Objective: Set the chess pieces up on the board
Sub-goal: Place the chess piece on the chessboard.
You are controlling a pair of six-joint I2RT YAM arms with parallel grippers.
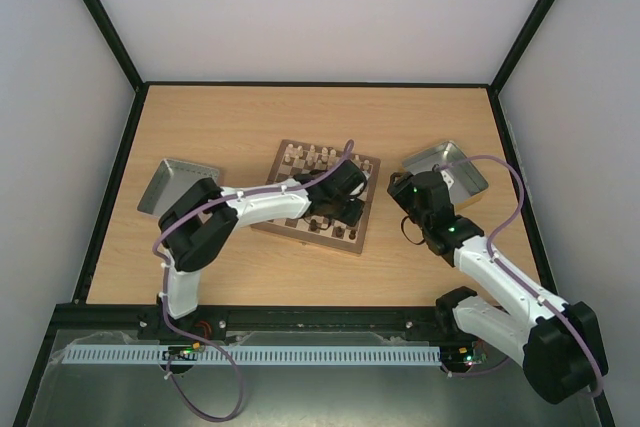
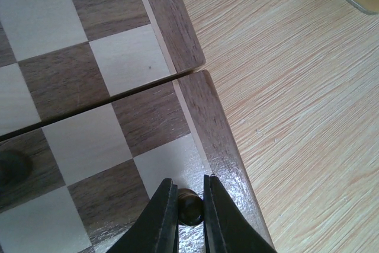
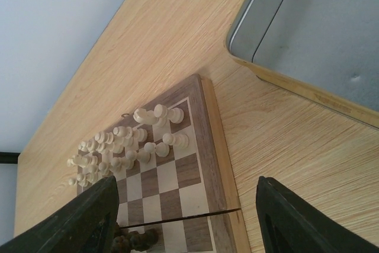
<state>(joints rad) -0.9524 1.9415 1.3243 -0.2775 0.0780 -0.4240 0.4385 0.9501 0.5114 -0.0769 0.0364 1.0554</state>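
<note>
The robot's left gripper will let go of the dark chess piece on the dark rim square [image 1: 352, 224] [image 2: 190, 214] behind the board's near corner piece.
The board [image 1: 300, 232] lies mid-table. Cream chess pieces [image 1: 312, 157] stand along its far rows and also show in the right wrist view [image 3: 127, 146]. Several dark pieces [image 1: 325, 222] stand on its near side. My left gripper [image 1: 350, 211] is over the board's right part. In the left wrist view it [image 2: 189, 202] is shut on a small dark piece [image 2: 189, 207], low over a light square beside the board's right rim [image 2: 207, 122]. Another dark piece [image 2: 12, 167] stands at the left edge. My right gripper [image 1: 398, 190] is open and empty [image 3: 189, 229], right of the board.
A grey metal tray [image 1: 175, 185] sits left of the board and another [image 1: 450, 169] to its right, close behind my right gripper; it also shows in the right wrist view [image 3: 320, 34]. Pale walls enclose the table.
</note>
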